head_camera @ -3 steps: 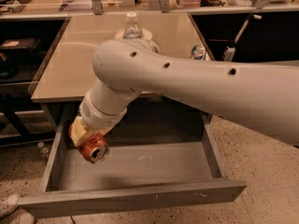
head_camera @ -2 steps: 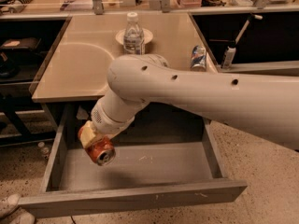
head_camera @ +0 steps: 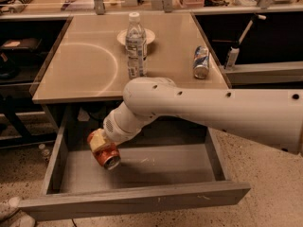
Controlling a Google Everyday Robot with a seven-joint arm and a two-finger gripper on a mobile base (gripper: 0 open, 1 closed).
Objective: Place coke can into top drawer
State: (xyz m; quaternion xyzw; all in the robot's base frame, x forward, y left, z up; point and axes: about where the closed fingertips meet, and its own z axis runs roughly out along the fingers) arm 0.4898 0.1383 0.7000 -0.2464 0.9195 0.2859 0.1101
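The coke can will be released on the drawer's bottom below the water bottle (head_camera: 115, 162), behind its front board. The can is now just above the drawer floor.
The coke can (head_camera: 107, 156) is red with a silver end, tilted, and held inside the open top drawer (head_camera: 137, 200) at its left side, just above the drawer floor. My gripper (head_camera: 100, 145) is shut on the coke can, at the end of the white arm (head_camera: 199, 109) that reaches in from the right. The drawer is pulled fully out below the tan-topped table (head_camera: 85, 65).
A clear water bottle (head_camera: 136, 45) stands mid-table in front of a white bowl (head_camera: 136, 36). A blue-and-silver can (head_camera: 201, 62) lies near the table's right edge. A shoe (head_camera: 14, 212) shows at the bottom left on the floor.
The arm has moved to the right and drawn back from over the table, carrying the can a little rightward and lower inside the drawer.
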